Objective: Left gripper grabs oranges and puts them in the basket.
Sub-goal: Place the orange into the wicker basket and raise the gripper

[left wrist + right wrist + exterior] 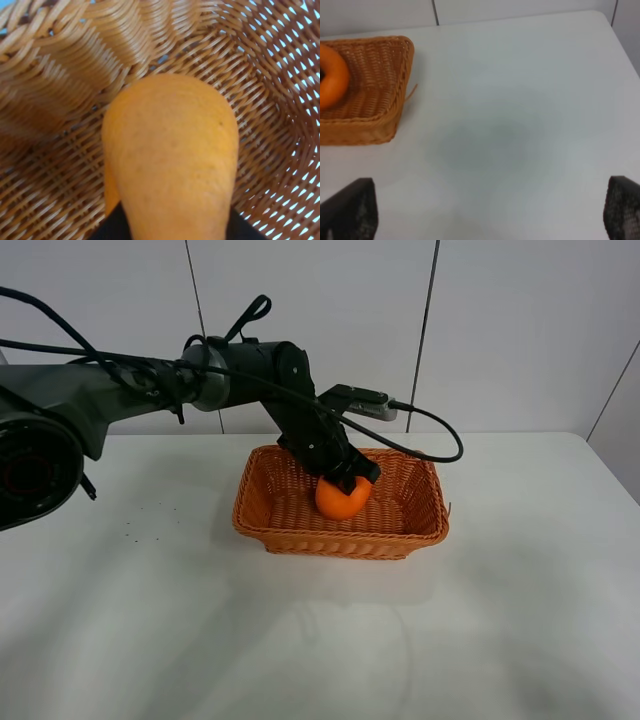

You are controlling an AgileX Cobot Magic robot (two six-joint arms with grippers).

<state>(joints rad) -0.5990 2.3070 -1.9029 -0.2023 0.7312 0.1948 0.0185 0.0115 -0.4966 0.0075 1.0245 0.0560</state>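
My left gripper should let the orange go on the basket's bottom (338, 506) (167, 150), near the middle of the basket's front side.
The orange (342, 499) is inside the wicker basket (340, 540), near its middle. My left gripper (350, 478) reaches down into the basket from the left and is shut on the top of the orange. In the left wrist view the orange (172, 155) fills the middle, with the basket weave (60, 75) all around it and black fingers (107, 229) at its sides. I cannot tell whether the orange touches the basket floor. My right gripper (490, 215) is open and empty over the table, right of the basket (375, 75) and the orange (330, 75).
The white table (150, 620) lies around the basket. A black cable (440, 435) loops off the left arm over the basket's back right corner. A panelled wall stands behind. The right arm is out of the exterior view.
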